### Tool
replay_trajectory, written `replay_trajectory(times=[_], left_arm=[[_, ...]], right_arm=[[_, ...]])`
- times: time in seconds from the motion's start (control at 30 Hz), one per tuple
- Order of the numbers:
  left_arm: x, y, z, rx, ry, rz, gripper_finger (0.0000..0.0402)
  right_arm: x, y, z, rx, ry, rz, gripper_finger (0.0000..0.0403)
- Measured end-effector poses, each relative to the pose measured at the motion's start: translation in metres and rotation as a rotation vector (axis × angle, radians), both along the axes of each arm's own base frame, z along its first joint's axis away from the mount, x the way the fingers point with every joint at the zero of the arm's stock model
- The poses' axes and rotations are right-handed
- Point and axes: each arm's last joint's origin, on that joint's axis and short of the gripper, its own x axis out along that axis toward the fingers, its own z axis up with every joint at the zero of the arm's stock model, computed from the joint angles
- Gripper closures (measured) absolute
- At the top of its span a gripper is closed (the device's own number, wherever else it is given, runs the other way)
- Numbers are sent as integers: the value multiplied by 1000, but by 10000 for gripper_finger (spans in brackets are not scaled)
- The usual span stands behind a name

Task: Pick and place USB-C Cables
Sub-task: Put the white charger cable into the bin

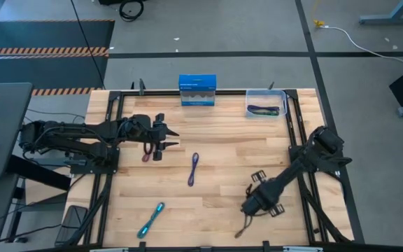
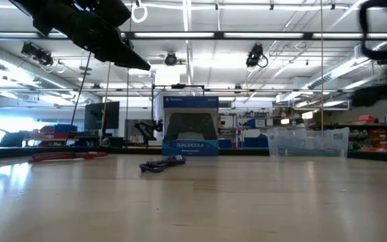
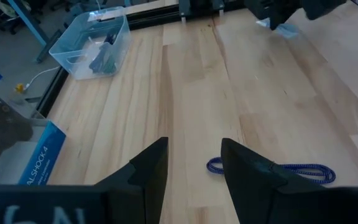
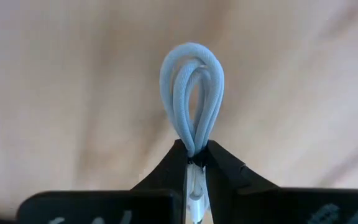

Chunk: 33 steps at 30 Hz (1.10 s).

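Note:
Next, my right hand releases the white-grey cable bundle in the clear tray [image 1: 262,102], just beyond the purple cable there.
My right gripper [image 1: 246,215] is near the table's near edge, shut on the white-grey cable bundle [image 4: 191,93]. My left gripper [image 1: 172,138] is open in the left half of the table, just beside and above the magenta cable [image 1: 147,152], touching nothing. In the left wrist view its fingers [image 3: 194,146] point toward the purple cable [image 3: 272,168]. That purple cable [image 1: 194,169] lies flat mid-table. The teal cable [image 1: 150,220] lies near the near edge. Another purple cable and a green one lie in the clear tray [image 1: 266,103]. My right gripper pinches the white-grey bundle between its two fingers just below its folded loop [image 4: 194,146]. The loop end [image 4: 191,62] sticks out past the fingertips, along them. In the high view the fingers slant down toward the near edge. Whether the bundle's end [image 1: 241,229] touches the table I cannot tell.
The blue box [image 1: 197,90] stands at the far edge's middle, the clear tray at the far right corner. Black frame rails run along the table's left and right edges. Bare wood lies between the purple cable and my right arm.

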Motion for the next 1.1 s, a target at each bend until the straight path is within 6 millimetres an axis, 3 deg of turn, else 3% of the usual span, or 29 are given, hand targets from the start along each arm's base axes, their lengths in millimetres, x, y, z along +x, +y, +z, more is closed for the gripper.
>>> replay_trajectory(times=[0.37,0.57,0.87,1.1], left_arm=[[0,0,0,-2,3,1,244],[-1,0,-1,-5,16,1,244],[-1,0,-1,-61,10,28,244],[-2,0,-3,-78,28,36,244]], right_arm=[[55,-65,19,-83,-131,-115,366],[73,-115,35,-148,-119,-199,366],[75,-203,61,-289,-101,-310,366],[47,-261,104,-362,-217,-417,366]])
